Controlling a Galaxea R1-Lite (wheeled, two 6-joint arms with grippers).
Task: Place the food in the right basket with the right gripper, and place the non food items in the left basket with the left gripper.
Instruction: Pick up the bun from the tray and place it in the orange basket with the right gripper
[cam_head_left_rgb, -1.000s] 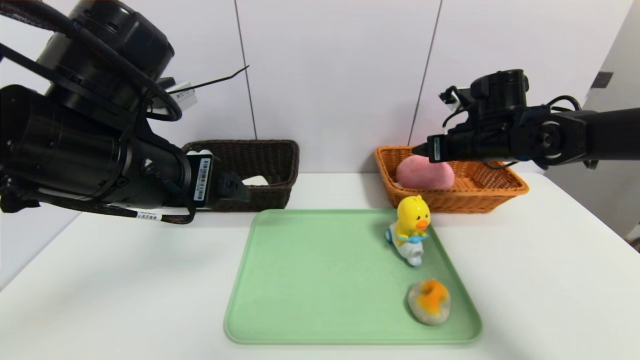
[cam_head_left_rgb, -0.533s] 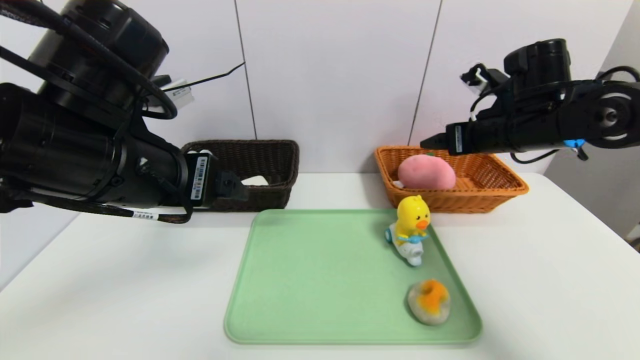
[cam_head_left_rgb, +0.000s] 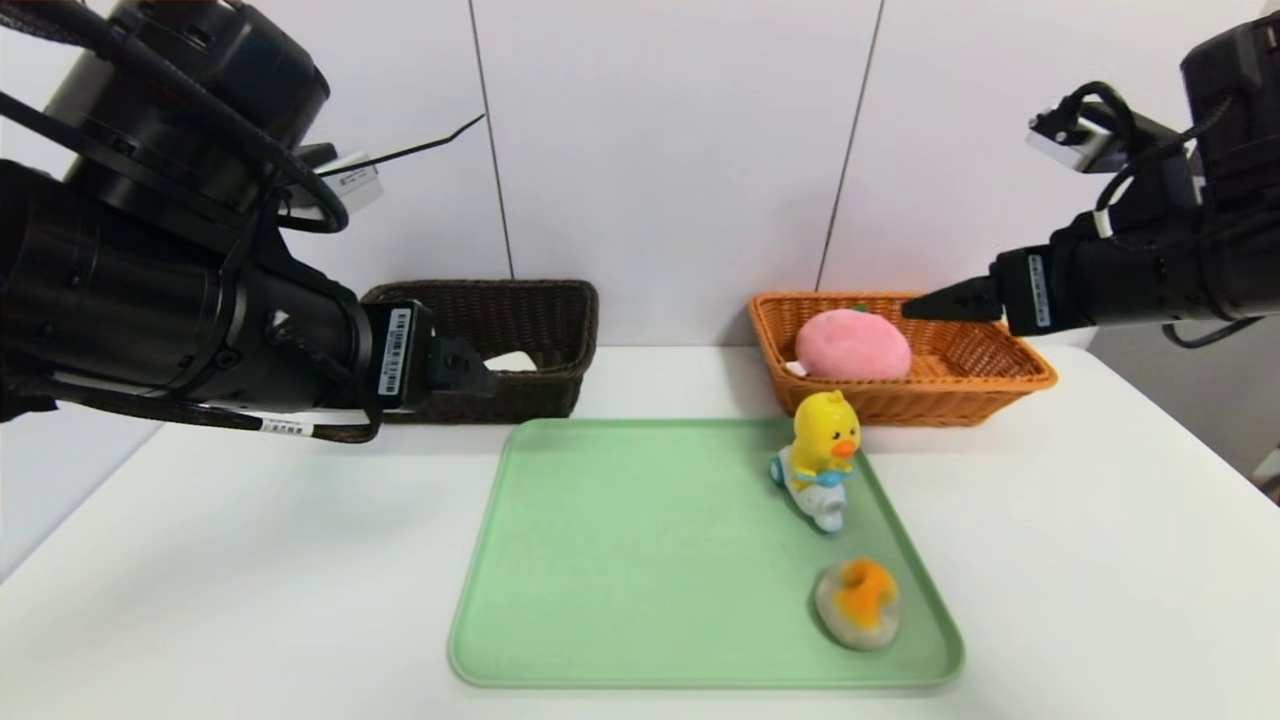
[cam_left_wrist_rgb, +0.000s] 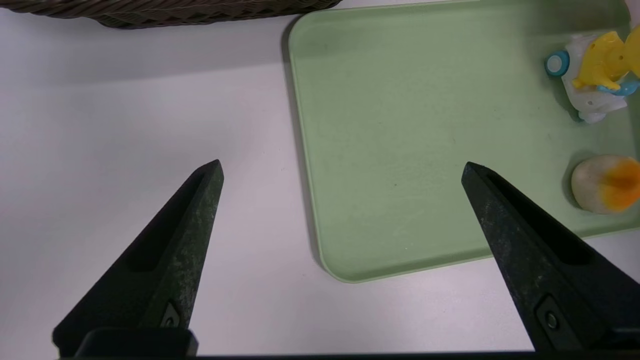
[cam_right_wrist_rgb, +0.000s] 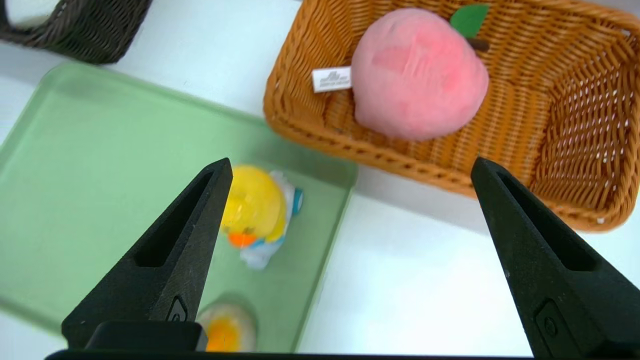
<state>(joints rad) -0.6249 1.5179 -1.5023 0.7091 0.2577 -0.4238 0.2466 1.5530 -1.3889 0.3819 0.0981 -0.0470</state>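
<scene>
Next, I move my right gripper to the orange centre (cam_head_left_rgb: 867, 589) (cam_right_wrist_rgb: 223, 333) of the white egg-like food piece on the green tray and close it there.
A pink plush peach (cam_head_left_rgb: 852, 345) (cam_right_wrist_rgb: 417, 75) lies in the orange right basket (cam_head_left_rgb: 1000, 385) (cam_right_wrist_rgb: 575, 150). On the green tray (cam_head_left_rgb: 650, 550) stand a yellow duck toy on a scooter (cam_head_left_rgb: 823, 455) (cam_left_wrist_rgb: 595, 75) (cam_right_wrist_rgb: 255, 210) and a white egg-like food piece with an orange centre (cam_head_left_rgb: 858, 603) (cam_left_wrist_rgb: 602, 182) (cam_right_wrist_rgb: 227, 330). My right gripper (cam_head_left_rgb: 905, 310) (cam_right_wrist_rgb: 350, 162) hovers open and empty, high beside the orange basket. Open and empty too, my left gripper (cam_head_left_rgb: 488, 375) (cam_left_wrist_rgb: 342, 167) hangs over the table at the tray's left edge, in front of the dark brown left basket (cam_head_left_rgb: 540, 300).
A white object (cam_head_left_rgb: 512, 360) lies inside the brown basket. Both baskets stand against the back wall, behind the tray (cam_left_wrist_rgb: 400, 150). White table (cam_head_left_rgb: 200, 580) surrounds the tray on the left, right and front.
My right arm has drawn back to the right and upward, away from over the orange basket, and its jaws have spread wider. The peach stays in the basket. The left arm has barely shifted.
</scene>
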